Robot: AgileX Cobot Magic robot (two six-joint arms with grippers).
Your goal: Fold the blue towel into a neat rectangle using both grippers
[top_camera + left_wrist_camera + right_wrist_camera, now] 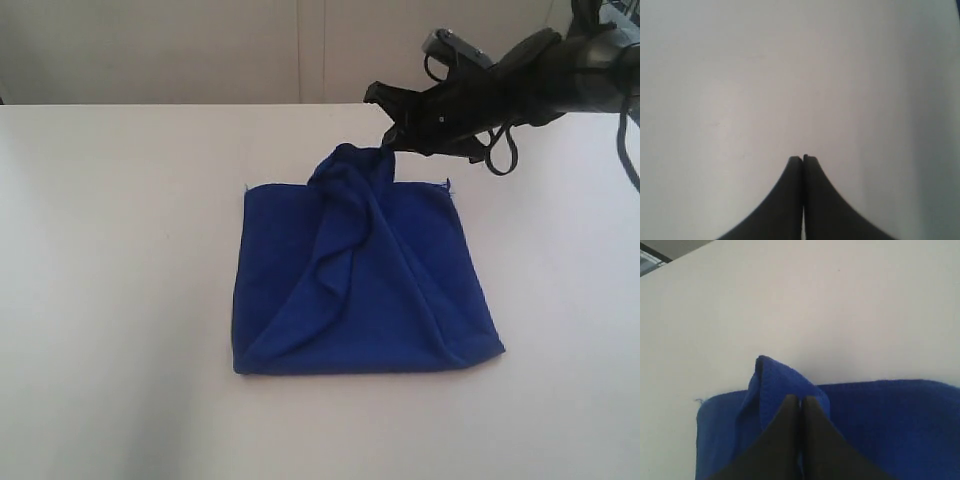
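Note:
I will lower the blue towel's top layer with my right gripper, as it is bunched in a peak at the towel's far edge, then open and pinch its hem point(822, 399) near the towel's corner.
The blue towel point(360, 290) lies folded into a rough square on the white table point(120, 250). Its top layer is pulled up into a peak at the far edge, with creases running down to the near corners. My right gripper point(388, 140) reaches in from the right and is shut on that raised peak. In the right wrist view the closed fingertips point(800, 399) pinch the lifted blue towel point(775, 380), with the flat layer spread behind. My left gripper point(803, 157) is shut, holds nothing, and hangs over bare table; the exterior view does not show it.
White tabletop point(790, 75) surrounds the towel on all sides. A pale wall point(200, 50) runs behind the table's far edge. The right arm's black cables point(500, 150) hang beside the gripper.

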